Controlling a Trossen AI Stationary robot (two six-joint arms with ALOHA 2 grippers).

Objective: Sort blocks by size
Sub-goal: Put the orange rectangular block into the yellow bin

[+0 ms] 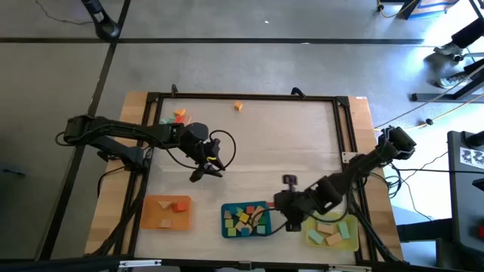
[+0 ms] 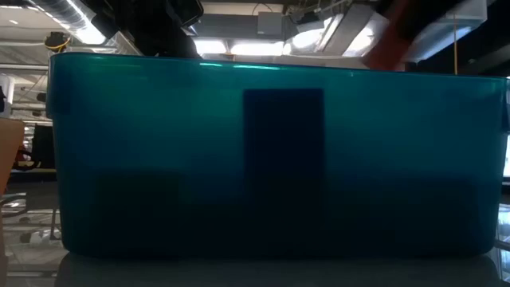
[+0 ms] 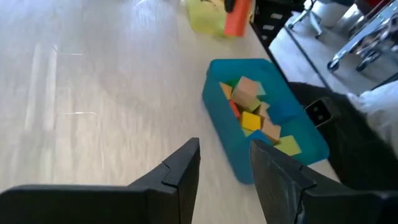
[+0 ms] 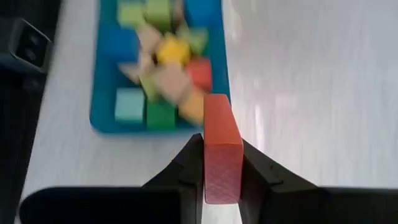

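Next, my right gripper lets go of the orange-red oblong block inside the yellow tray [image 1: 328, 221] by its far edge, close to a tan block.
An orange-red oblong block [image 4: 221, 143] is held in my right gripper [image 4: 222, 148], which is shut on it beside the right end of the teal tray [image 1: 226, 224]. That tray holds several mixed blocks [image 4: 166, 70]. My left gripper [image 3: 225, 149] hovers open over the bare table middle [image 1: 206, 172], with nothing between its fingers. Tan and mint blocks [image 1: 330, 233] lie in the yellow tray [image 1: 352, 243]. An orange block [image 1: 180, 205] lies in the orange tray [image 1: 155, 219]. A few loose blocks [image 1: 179, 115] lie at the far left, and one [image 1: 238, 106] near the far edge. My right gripper pinches the oblong block by its two long side faces [image 4: 221, 177] between its two fingers, at the end nearer the wrist. The fingers slant down and lie along the block. Its free end [image 4: 216, 106] sticks out past the fingertips toward the teal tray, clear of the table.
In the low view the teal tray's wall [image 2: 271, 159] fills the picture. A dark metal frame [image 1: 242, 96] borders the table. Bare whitish tabletop lies between the far edge and the three trays along the near edge.
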